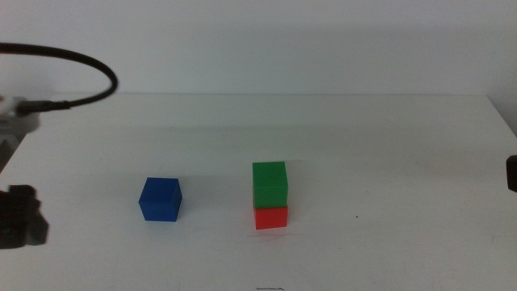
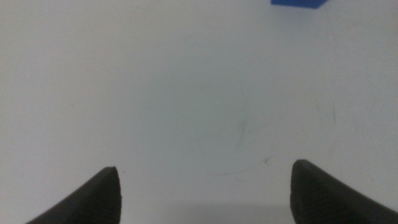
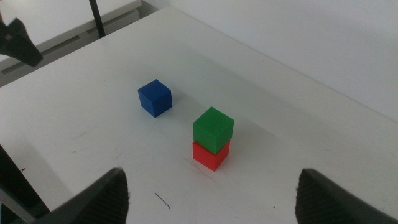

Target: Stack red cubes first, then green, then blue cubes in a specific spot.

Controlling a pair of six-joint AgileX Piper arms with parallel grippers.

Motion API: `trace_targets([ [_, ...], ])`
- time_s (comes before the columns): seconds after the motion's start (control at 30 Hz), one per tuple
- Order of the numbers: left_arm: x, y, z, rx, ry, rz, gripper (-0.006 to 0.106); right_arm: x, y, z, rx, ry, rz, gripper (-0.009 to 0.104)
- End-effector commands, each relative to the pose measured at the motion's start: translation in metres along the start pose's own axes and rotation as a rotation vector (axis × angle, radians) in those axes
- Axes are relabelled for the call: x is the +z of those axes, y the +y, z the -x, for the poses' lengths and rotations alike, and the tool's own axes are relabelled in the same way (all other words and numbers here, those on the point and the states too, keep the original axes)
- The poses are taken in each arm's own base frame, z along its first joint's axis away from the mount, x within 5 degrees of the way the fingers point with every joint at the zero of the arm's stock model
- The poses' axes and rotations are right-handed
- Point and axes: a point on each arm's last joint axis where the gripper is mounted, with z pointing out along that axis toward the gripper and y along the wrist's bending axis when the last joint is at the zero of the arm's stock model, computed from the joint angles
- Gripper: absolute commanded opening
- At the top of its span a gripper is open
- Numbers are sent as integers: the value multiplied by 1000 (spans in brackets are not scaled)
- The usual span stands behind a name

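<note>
With green already on red, my left gripper should grip opposite sides of the blue cube (image 1: 161, 196).
The green cube (image 1: 269, 184) sits squarely on the red cube (image 1: 271, 217) on the white tabletop, right of centre. A thin dark scratch line (image 1: 269, 288) lies just in front of this stack. The blue cube (image 1: 160, 199) stands alone to the stack's left. My left gripper (image 1: 20, 218) is at the left edge, open and empty (image 2: 205, 167), with the blue cube's edge (image 2: 298, 3) ahead of it. My right gripper (image 1: 511, 174) waits at the right edge, open and empty (image 3: 211, 171), looking onto the stack (image 3: 213, 129) and the blue cube (image 3: 154, 98).
A black cable (image 1: 81, 61) arcs over the back left of the table. The table's far edge (image 1: 323, 94) meets a white wall. Faint scratches (image 2: 242, 127) mark the tabletop below the left gripper.
</note>
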Motion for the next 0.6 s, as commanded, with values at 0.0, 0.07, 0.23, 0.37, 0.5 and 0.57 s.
trace_targets([
  [0.0,-4,-7,11,0,-44,-25,92,-6,-1,12,-11,-90,-24,80],
  [0.07,0,-13,13,16,-29,-30,92,-6,-1,12,-11,-90,-24,80],
  [0.23,19,-35,42,27,-48,-20,92,-6,-1,12,-11,-90,-24,80],
  [0.37,37,-53,72,69,-5,-3,92,-6,-1,12,-11,-90,-24,80],
  [0.5,58,-65,102,54,31,0,92,-6,-1,12,-11,-90,-24,80],
  [0.57,70,-71,115,46,52,-16,92,-6,-1,12,-11,-90,-24,80],
])
